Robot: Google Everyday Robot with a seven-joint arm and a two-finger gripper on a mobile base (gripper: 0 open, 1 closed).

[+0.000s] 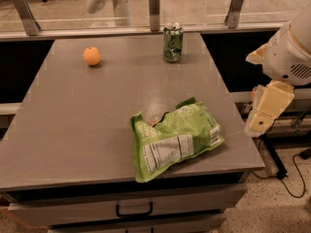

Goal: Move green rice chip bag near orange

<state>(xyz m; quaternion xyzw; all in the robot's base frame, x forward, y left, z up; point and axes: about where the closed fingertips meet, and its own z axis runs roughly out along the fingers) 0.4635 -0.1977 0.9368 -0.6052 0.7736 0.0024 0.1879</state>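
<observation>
The robot's gripper will next move to the green rice chip bag's crumpled middle [186,128], just past the label panel, and close there.
The green rice chip bag [174,139] lies flat on the grey table [87,110] near its front right corner, label panel and barcode facing up. The orange [92,56] sits at the far left of the table, well apart from the bag. My gripper [266,114] hangs off the table's right edge, to the right of the bag and slightly above table level. It holds nothing and does not touch the bag.
A green soda can [172,42] stands upright at the table's far edge, right of the orange. A glass railing with metal posts [154,8] runs behind the table. Drawers with a black handle [133,210] are below the front edge.
</observation>
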